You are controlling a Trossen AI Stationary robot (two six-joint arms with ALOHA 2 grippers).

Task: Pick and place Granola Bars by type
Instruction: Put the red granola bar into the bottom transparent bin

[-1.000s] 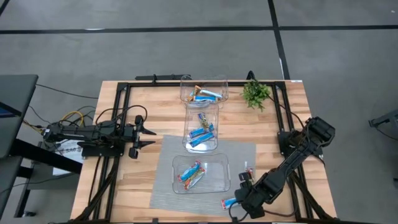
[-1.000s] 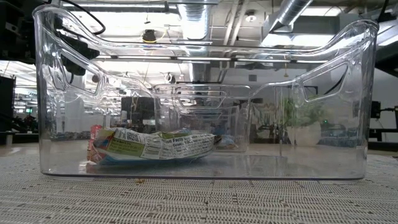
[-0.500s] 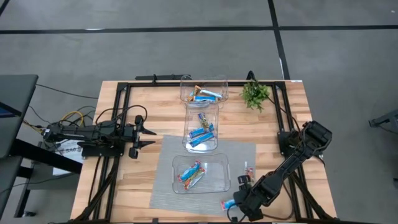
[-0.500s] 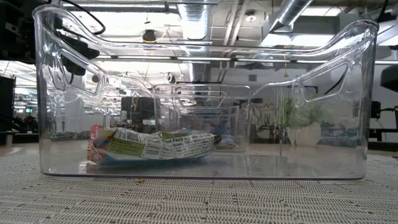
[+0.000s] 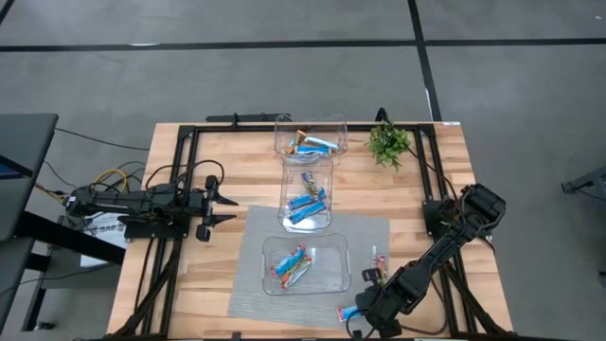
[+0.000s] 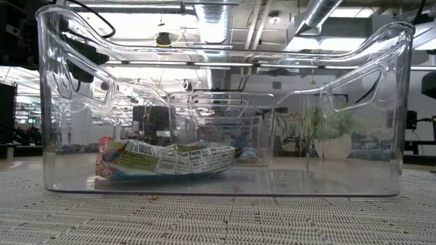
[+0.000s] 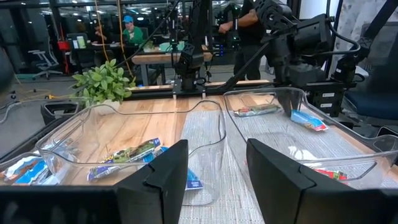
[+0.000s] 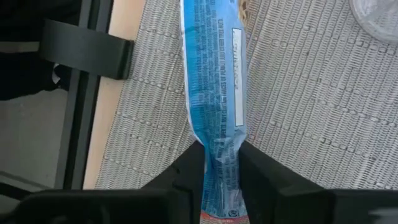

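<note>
The robot's right gripper will release the blue-and-white granola bar, now at the grey mat's near corner, in the near clear bin point(image 5: 317, 271), next to the multicoloured bars.
A blue-and-white granola bar point(image 5: 347, 312) is at the grey mat's near right corner. My right gripper point(image 5: 364, 314) is shut on it; the right wrist view point(image 8: 221, 163) shows the bar point(image 8: 213, 68) reaching away from the fingers over the mat. A white-and-red bar point(image 5: 379, 258) lies flat at the mat's right edge. Multicoloured bars point(image 5: 291, 265) lie in the near clear bin point(image 5: 341, 248), also in the low view point(image 6: 170, 160). Blue bars lie in the middle bin point(image 5: 306, 201) and far bin point(image 5: 312, 145). My left gripper point(image 5: 223, 206) waits open at the table's left point(image 7: 214, 168). My right gripper pinches the blue bar's end nearest it point(image 8: 219, 152) between its two fingers point(image 8: 188, 177), and the wrapper is squeezed narrow there. The fingers come slanting down from the table's right side, in line with the bar's length. Whether the bar is clear of the mat I cannot tell.
A small green plant point(image 5: 390, 142) stands at the far right. A black frame point(image 5: 189, 142) runs round the wooden table. The three clear bins stand in a row from far to near down the middle. The mat's near edge lies close to the table's near edge.
My right gripper has gone a little toward the table's near edge at the blue bar, which has stayed at the mat's near right corner.
</note>
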